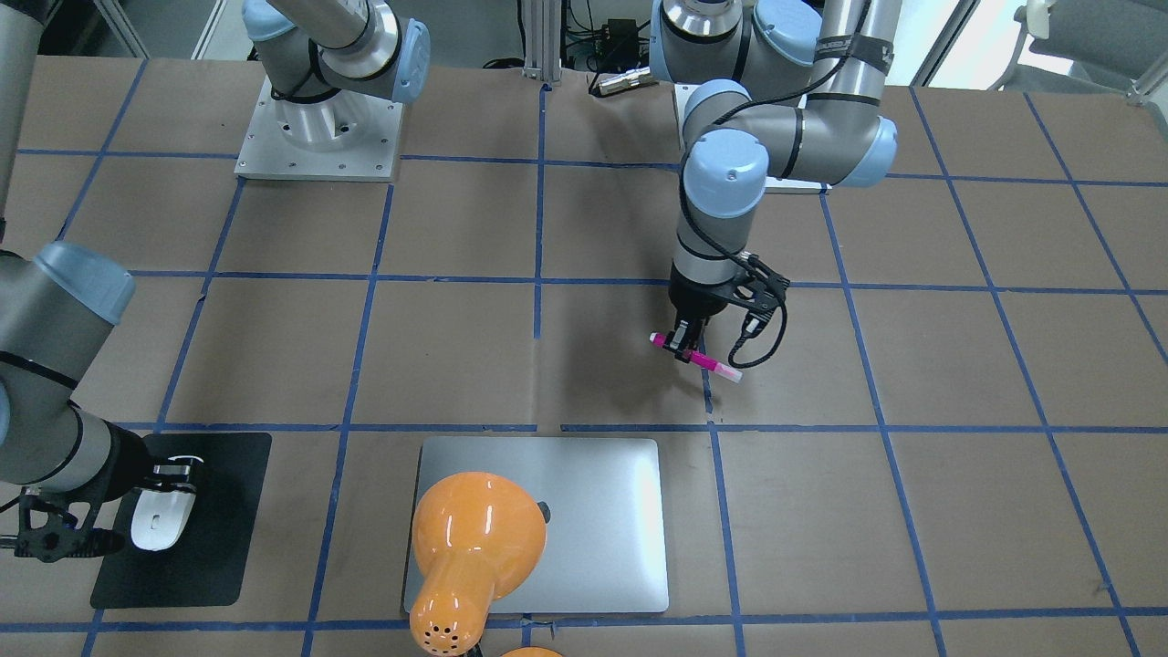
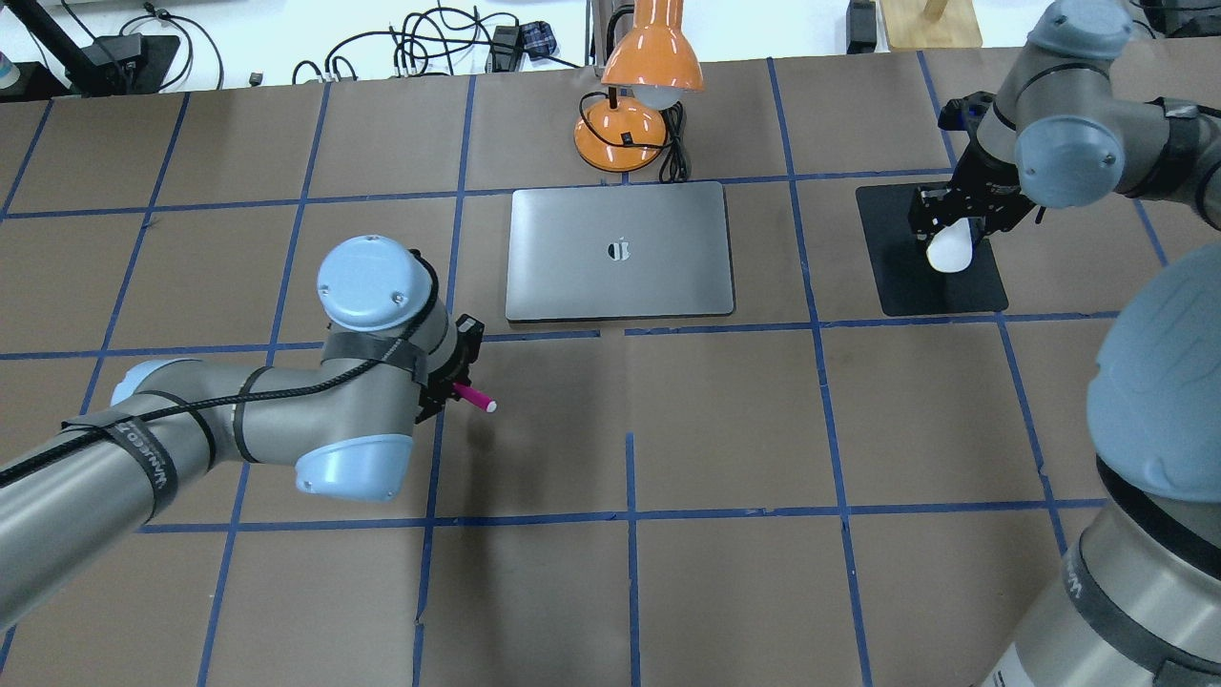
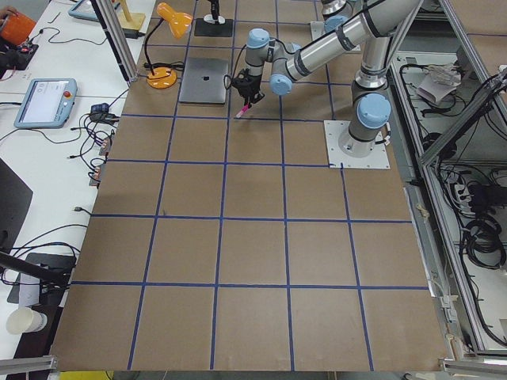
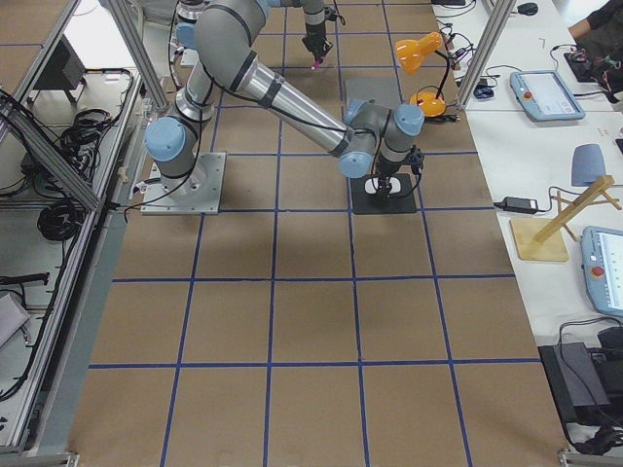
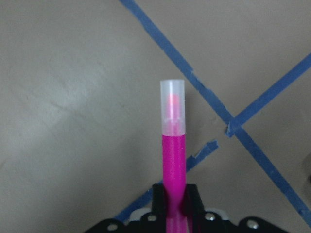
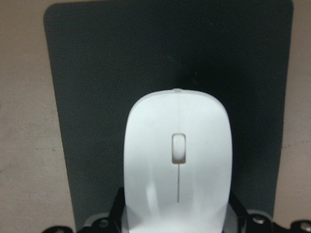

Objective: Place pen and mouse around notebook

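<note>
Next, I lay the pink pen, now held just above the brown table, down with my left gripper across the blue tape line's end (image 1: 541,334), on the robot's side of the notebook.
The pink pen (image 1: 707,362) is level and clamped in my left gripper (image 1: 684,347), which is shut on it. It hangs just above the brown table, on the robot's side of the silver notebook (image 1: 584,511) and apart from it. In the left wrist view the pen (image 5: 173,160) points away, its pale cap outermost. Above the black mat (image 2: 944,286), to the right of the notebook (image 2: 572,258), my right gripper (image 2: 954,234) is shut on the white mouse (image 2: 950,250). The right wrist view shows the mouse (image 6: 177,165) between the jaws; whether it touches the mat I cannot tell.
An orange desk lamp (image 2: 634,95) stands just behind the notebook's far edge, its shade leaning over the notebook. Blue tape lines grid the brown table (image 2: 725,439). Cables and devices lie past the table's far edge.
</note>
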